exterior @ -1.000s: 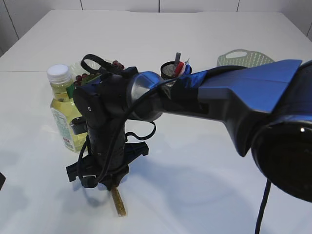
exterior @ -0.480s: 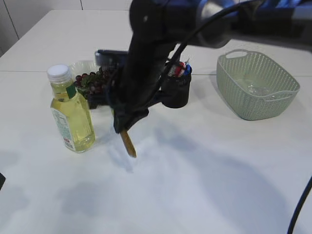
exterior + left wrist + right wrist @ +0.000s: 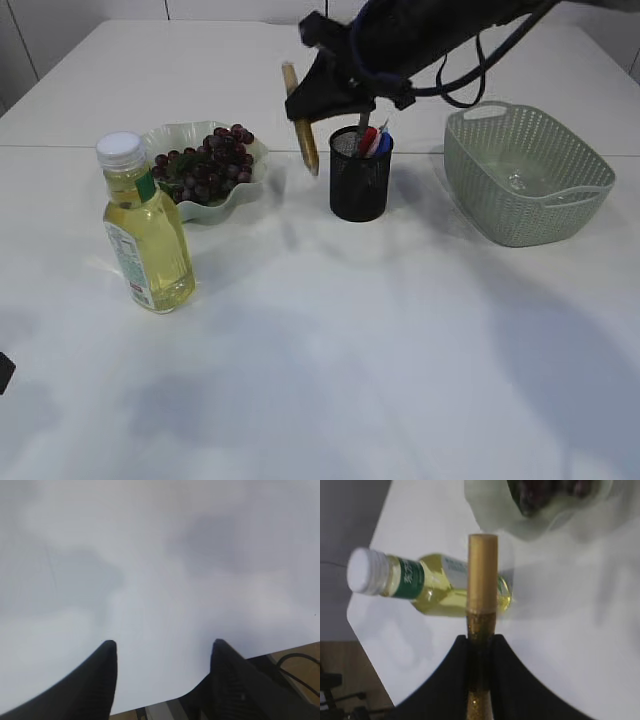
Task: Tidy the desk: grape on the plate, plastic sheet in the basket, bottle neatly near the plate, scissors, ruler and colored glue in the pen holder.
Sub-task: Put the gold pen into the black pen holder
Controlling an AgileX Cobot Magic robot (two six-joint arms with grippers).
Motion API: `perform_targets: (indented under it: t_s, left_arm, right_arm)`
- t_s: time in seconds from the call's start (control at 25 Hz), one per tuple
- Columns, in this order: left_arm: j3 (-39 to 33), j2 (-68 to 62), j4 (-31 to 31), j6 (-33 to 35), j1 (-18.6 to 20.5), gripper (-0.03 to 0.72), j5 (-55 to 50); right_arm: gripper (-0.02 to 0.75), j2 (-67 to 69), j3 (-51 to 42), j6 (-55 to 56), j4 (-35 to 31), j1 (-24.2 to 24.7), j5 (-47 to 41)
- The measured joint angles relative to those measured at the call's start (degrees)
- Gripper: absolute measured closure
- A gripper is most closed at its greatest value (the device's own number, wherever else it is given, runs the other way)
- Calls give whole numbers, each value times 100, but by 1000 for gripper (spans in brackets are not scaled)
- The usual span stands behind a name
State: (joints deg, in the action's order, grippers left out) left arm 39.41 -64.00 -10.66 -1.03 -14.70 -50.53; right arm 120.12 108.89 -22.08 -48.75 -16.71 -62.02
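Next, my right gripper releases the gold glue stick inside the black mesh pen holder [image 3: 369,149], where the red and blue sticks already are. The glue stick is now in the air beside the holder.
My right gripper [image 3: 322,92] is shut on the gold colored glue stick [image 3: 301,118] and holds it in the air just left of the black mesh pen holder [image 3: 360,178]. In the right wrist view the glue stick [image 3: 481,580] stands between the jaws [image 3: 481,640]. The pen holder holds several pens and tools. Purple grapes [image 3: 207,168] lie on the pale wavy plate [image 3: 160,138]. The bottle [image 3: 144,225] of yellow liquid with a white cap stands upright, front left of the plate; it also shows in the right wrist view [image 3: 430,582]. My left gripper [image 3: 162,645] is open and empty over bare table.
A green mesh basket [image 3: 525,172] stands at the right with a clear plastic sheet [image 3: 515,182] inside. The white table [image 3: 350,350] spreads across the front. The table's edge shows at the bottom of the left wrist view.
My right gripper lifted the glue stick from the table's front and carried it up and back to beside the pen holder. The left gripper is unchanged.
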Motion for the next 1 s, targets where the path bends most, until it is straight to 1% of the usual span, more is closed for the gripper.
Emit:
perform_targets:
  t_s: [0.16,0.28,0.36,0.44,0.6,0.68,0.76,0.92,1.0]
  left_arm:
    - [0,0,-79,0,0,253,-4]
    - [0,0,-145,0,0,253,-13]
    - [0,0,-159,0,0,253,-26]
    - [0,0,-172,0,0,253,-26]
    - [0,0,-188,0,0,253,-51]
    - [0,0,-198,0,0,253,-99]
    - [0,0,-198,0,0,253,-122]
    - [0,0,-201,0,0,253,-136]
    - [0,0,-201,0,0,253,-136]
  right_arm:
    - [630,0,0,-1102,-967,481,354]
    - [630,0,0,-1920,-1536,724,649]
    - [631,14,0,-2457,-1795,823,909]
    - [631,76,0,-2919,-1975,876,1131]
    - [631,247,0,-3975,-2057,876,1511]
    - [631,359,0,-4511,-2204,876,1652]
    - [631,501,0,-5097,-2532,876,1718]
    - [631,870,0,-6154,-3496,876,1822]
    - [631,1003,0,-6569,-3814,876,1862]
